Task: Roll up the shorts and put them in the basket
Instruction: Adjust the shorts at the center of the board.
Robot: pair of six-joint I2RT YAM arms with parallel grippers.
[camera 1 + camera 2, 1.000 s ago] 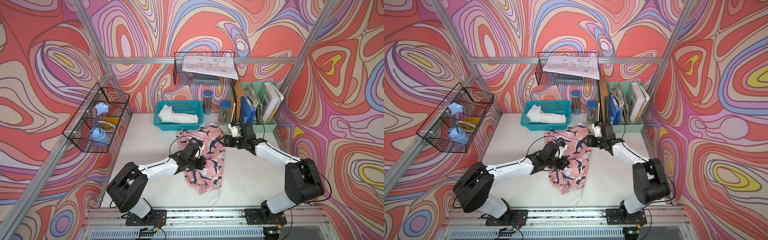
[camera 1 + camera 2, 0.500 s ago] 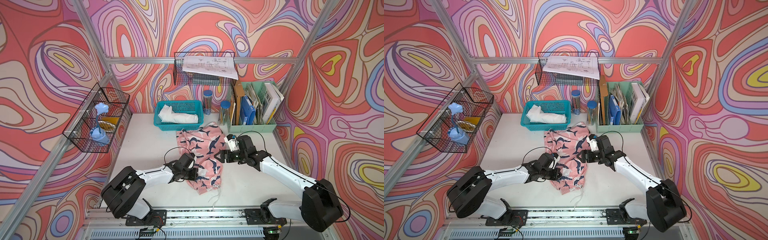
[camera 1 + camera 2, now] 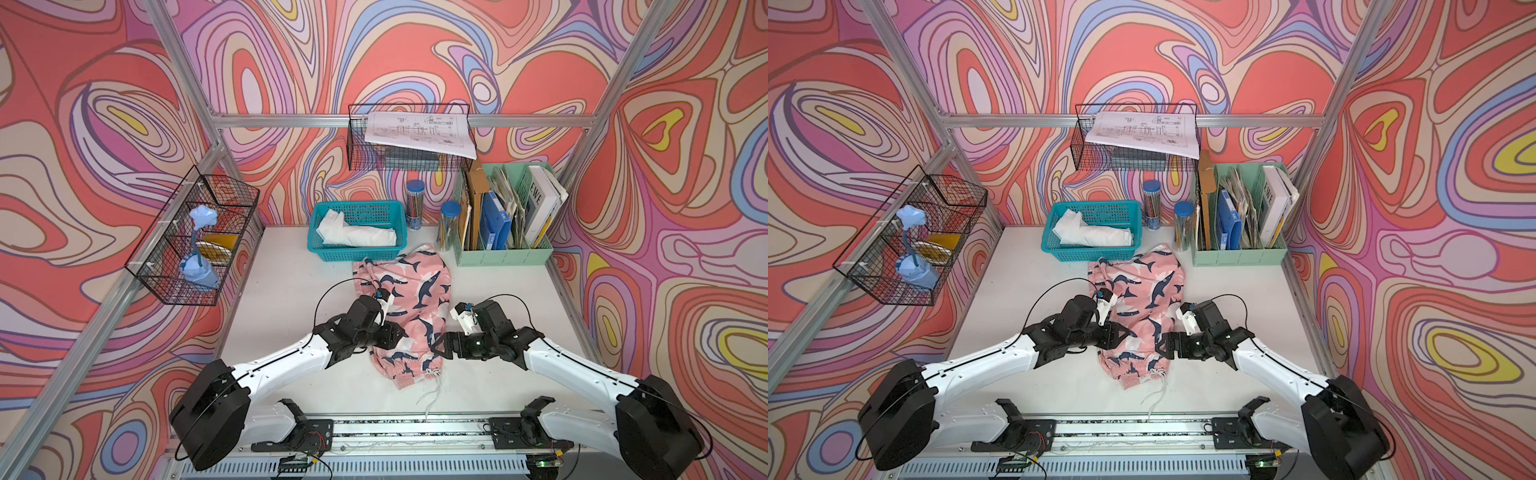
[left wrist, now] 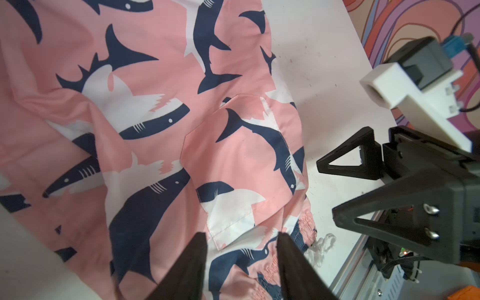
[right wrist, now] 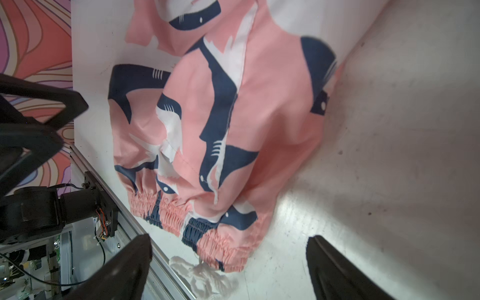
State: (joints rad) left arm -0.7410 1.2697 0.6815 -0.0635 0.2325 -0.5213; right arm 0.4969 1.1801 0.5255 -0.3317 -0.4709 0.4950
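Note:
The cloth by the pocket is under my left gripper, short of the gathered edge, so next my left gripper takes the waistband (image 3: 406, 382) while my right gripper holds the drawstring side.
The pink shark-print shorts (image 3: 419, 282) (image 3: 1150, 278) lie lengthwise on the white table, one end near the teal basket. Their gathered waistband (image 3: 409, 376) (image 5: 207, 233) faces the front rail. The white drawstring (image 3: 432, 395) (image 5: 202, 275) trails off it. My left gripper (image 3: 395, 332) (image 4: 241, 237) hovers over the shorts' left side; it is open, with fabric showing between the fingers and nothing pinched. My right gripper (image 3: 442, 347) (image 5: 228, 240) is wide open at the shorts' right edge, by the waistband corner, holding nothing.
At the back stand a teal basket (image 3: 357, 251) holding a white cloth (image 3: 357, 235), two pencil jars (image 3: 448, 224) and a green file organizer (image 3: 503, 253). A wire basket (image 3: 195, 241) hangs on the left wall. The metal rail (image 3: 415, 428) runs along the front edge.
The right arm has come from the far part of the shorts toward the waistband end. The left gripper, shut before, now stands open. The right gripper has opened wider.

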